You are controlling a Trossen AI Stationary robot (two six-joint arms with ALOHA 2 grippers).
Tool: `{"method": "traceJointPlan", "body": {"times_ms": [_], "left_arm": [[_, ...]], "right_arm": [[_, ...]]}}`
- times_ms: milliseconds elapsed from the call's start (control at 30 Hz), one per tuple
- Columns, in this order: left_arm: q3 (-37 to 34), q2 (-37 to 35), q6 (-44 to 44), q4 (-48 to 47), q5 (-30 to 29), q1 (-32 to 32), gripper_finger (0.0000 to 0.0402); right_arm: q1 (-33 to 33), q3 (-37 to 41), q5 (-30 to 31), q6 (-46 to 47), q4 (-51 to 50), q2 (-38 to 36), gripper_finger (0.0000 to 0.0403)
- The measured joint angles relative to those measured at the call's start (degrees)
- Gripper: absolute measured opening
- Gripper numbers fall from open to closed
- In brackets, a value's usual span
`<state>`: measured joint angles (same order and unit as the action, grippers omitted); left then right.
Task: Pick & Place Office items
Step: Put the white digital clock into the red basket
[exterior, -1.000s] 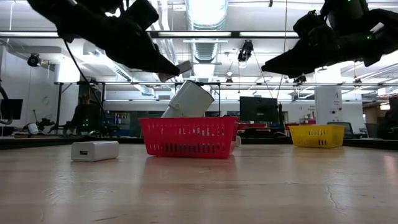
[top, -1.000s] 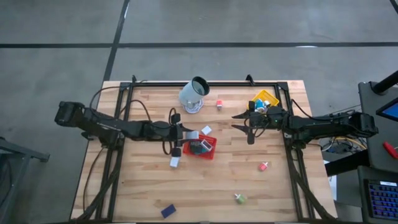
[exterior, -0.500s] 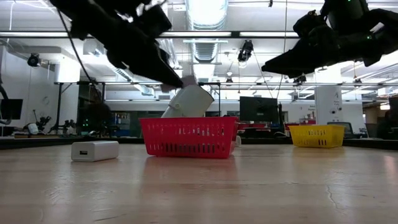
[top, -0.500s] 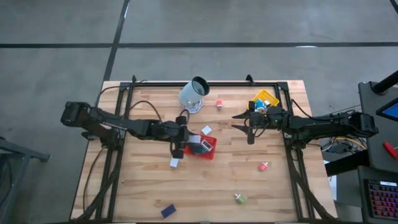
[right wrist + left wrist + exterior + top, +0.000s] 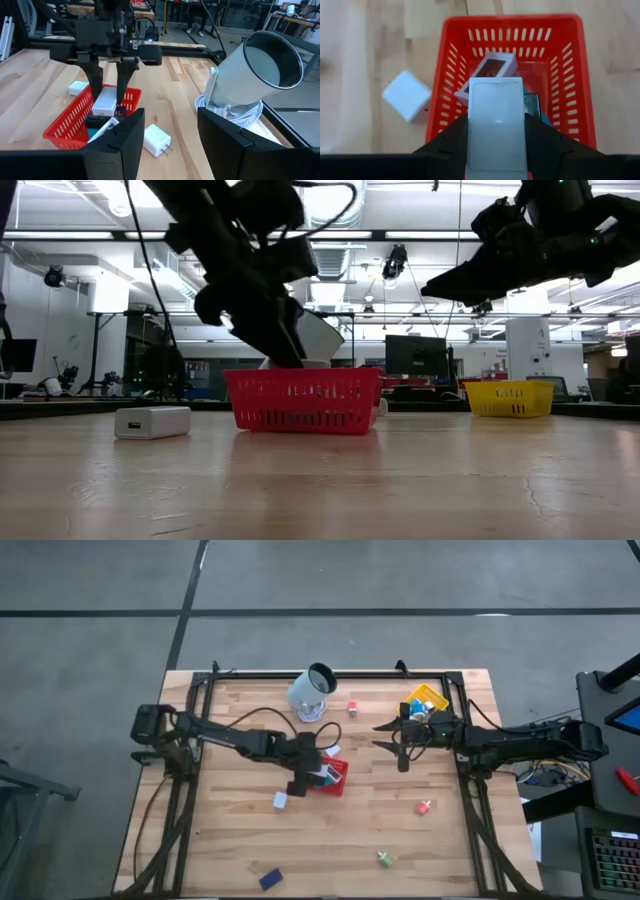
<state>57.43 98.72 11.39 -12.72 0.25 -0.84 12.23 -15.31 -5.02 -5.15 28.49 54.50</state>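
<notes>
My left gripper should release the flat white rectangle, now held over the red mesh tray, inside the red mesh tray (image 5: 319, 779) (image 5: 504, 137), next to the dark item with the white frame.
My left gripper (image 5: 312, 773) hangs over the red mesh tray (image 5: 338, 783), fingers pointing down, shut on a flat white rectangle (image 5: 496, 125). The tray (image 5: 450, 60) holds a white-framed dark item (image 5: 490, 67) and a teal item (image 5: 535, 106). A white charger block (image 5: 406, 96) lies on the table beside the tray's wall. Loose items rest flat on the wood: white block (image 5: 281, 800), dark blue (image 5: 270, 878), green (image 5: 386, 859), pink-red (image 5: 425, 807). My right gripper (image 5: 385, 736) waits open in the air near the yellow tray (image 5: 428, 698). My left gripper pinches the flat white rectangle between its two fingers (image 5: 451, 140), one on each long edge (image 5: 472, 132). The fingers come from above, pointing down and lying along it (image 5: 105, 102). It is lifted, hanging at the red tray's rim (image 5: 300, 370); whether it touches the items below, I cannot tell.
A large pale cup (image 5: 312, 690) lies tilted on a coil of white cable near the far edge, just behind the red tray. The yellow tray holds small items. A small pink item (image 5: 353, 707) lies near the cup. Bare wood stretches along the table's near half.
My left arm has reached toward the table's right, over the red tray. Its gripper has tipped from a shallow slant to steeply downward and has come down, bringing the white rectangle from above the tray to the level of its rim. The gripper has stayed shut on it.
</notes>
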Motion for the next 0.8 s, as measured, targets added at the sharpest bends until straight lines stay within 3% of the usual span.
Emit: {"method": "traceJointPlan", "body": {"times_ms": [333, 800], "left_arm": [[5.8, 5.7, 1.0, -6.5, 4.9, 2.3, 0.0152], [6.1, 6.1, 1.2, -7.9, 7.5, 2.9, 0.0152]], "right_arm": [[0.0, 0.0, 0.0, 0.0, -0.9, 0.0, 0.0176], [0.0, 0.0, 0.0, 0.0, -1.3, 0.0, 0.0176]]}}
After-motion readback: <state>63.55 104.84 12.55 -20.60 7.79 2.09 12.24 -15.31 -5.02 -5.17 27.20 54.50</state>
